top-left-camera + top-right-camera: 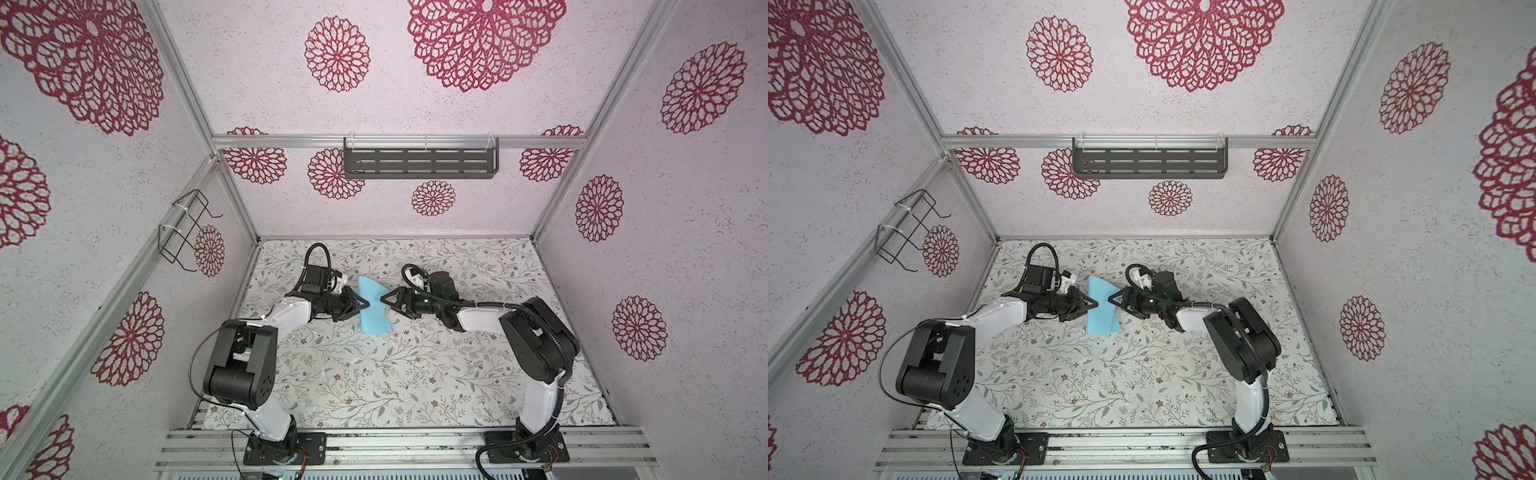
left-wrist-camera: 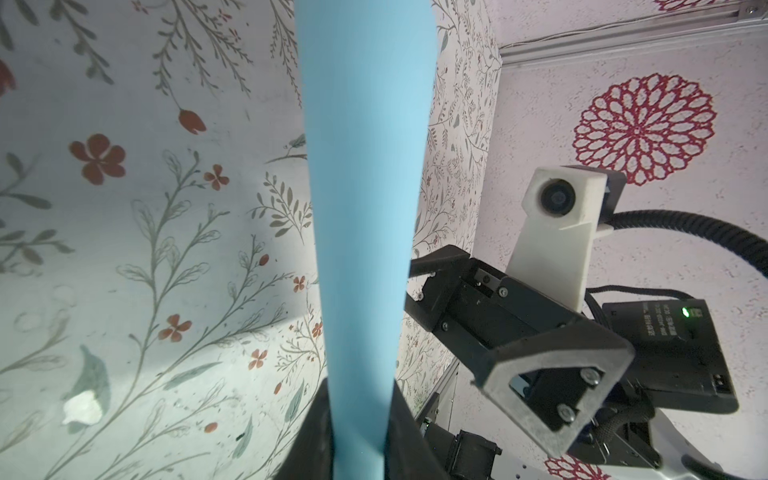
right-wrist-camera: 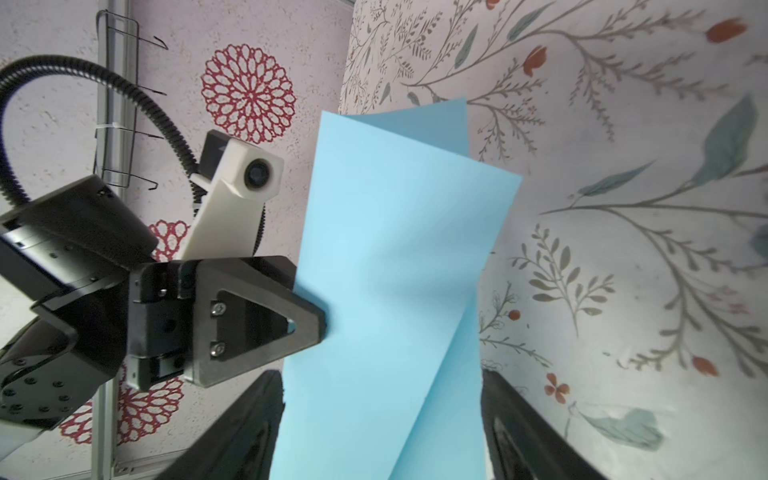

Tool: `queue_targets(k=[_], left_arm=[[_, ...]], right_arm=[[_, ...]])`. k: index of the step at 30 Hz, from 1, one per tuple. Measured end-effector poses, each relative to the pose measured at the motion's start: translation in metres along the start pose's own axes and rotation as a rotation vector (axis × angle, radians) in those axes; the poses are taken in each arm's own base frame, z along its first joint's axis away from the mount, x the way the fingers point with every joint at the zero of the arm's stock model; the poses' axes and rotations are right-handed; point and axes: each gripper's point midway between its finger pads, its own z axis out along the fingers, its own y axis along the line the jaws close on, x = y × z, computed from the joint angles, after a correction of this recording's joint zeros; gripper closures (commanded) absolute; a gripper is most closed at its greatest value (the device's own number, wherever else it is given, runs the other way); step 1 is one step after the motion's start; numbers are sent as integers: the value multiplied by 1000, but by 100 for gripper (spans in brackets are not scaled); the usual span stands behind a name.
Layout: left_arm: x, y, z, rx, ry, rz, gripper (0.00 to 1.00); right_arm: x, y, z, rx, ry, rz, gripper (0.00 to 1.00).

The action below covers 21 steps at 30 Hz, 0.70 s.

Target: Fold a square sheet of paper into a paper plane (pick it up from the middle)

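Note:
The sheet's upper layer slants across its lower one, so next I grip the upper layer's free edge [image 3: 412, 428] with my right gripper and square it before creasing.
The light-blue square sheet of paper [image 1: 372, 309] [image 1: 1101, 311] stands on edge above the floral table between both arms, bent loosely in two. No paper plane is in view. My left gripper [image 1: 367, 304] [image 1: 1097, 304] is shut on the sheet's left side. In the left wrist view the sheet [image 2: 365, 208] runs up from between its pinched jaws [image 2: 359, 451]. My right gripper [image 1: 382, 298] [image 1: 1110, 298] is at the sheet's right edge. In the right wrist view its jaws [image 3: 382, 419] are wide open, one on each side of the two paper layers [image 3: 395, 270].
The floral table cover [image 1: 374, 386] carries small white scraps [image 1: 356, 360] near the middle. A grey slotted shelf [image 1: 419, 163] hangs on the back wall. A black wire rack [image 1: 187, 232] is fixed to the left wall. Aluminium rails run along the front edge.

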Motion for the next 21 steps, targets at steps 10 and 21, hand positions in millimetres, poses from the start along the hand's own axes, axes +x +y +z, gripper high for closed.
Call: queue_targets(k=[10, 21], left_arm=[[4, 25, 17, -30, 36, -63, 77], [4, 29, 20, -33, 39, -69, 77]], right_arm=[[24, -23, 21, -25, 70, 129, 29], [27, -9, 22, -100, 82, 176, 38]])
